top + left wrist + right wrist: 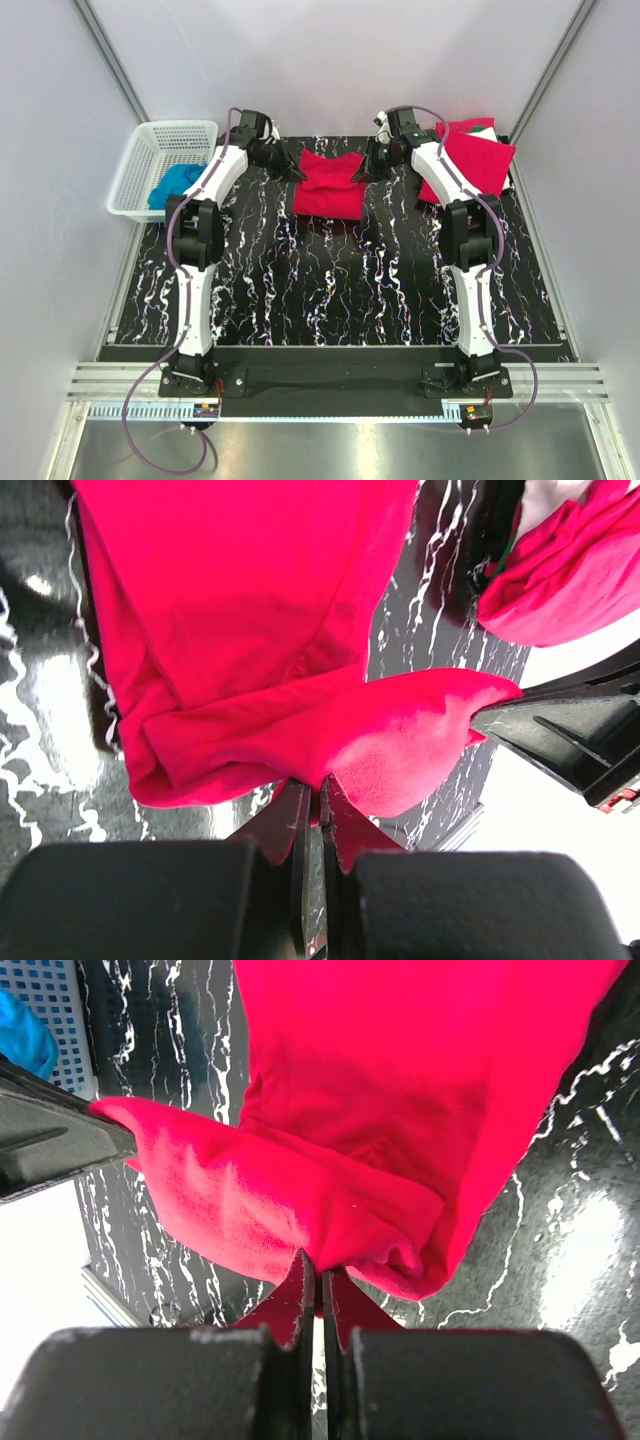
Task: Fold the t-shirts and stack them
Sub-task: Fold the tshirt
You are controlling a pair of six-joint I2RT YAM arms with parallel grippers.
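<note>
The robot's left gripper should release the lifted corner on the far part of the red t-shirt (315,167).
A red t-shirt (329,185) lies partly folded at the back middle of the black marbled table (330,290). My left gripper (296,172) is shut on its near left corner, and my right gripper (362,174) is shut on its near right corner. Both hold the near edge a little lifted. In the left wrist view my gripper (320,792) pinches the red fabric (250,630). In the right wrist view my gripper (322,1272) pinches the same shirt (400,1090). A pile of red t-shirts (478,155), one showing white and green, lies at the back right.
A white plastic basket (140,175) holding blue cloth (176,184) stands at the back left, on the table's corner. Grey walls close in the left, right and back. The pile also shows in the left wrist view (570,570).
</note>
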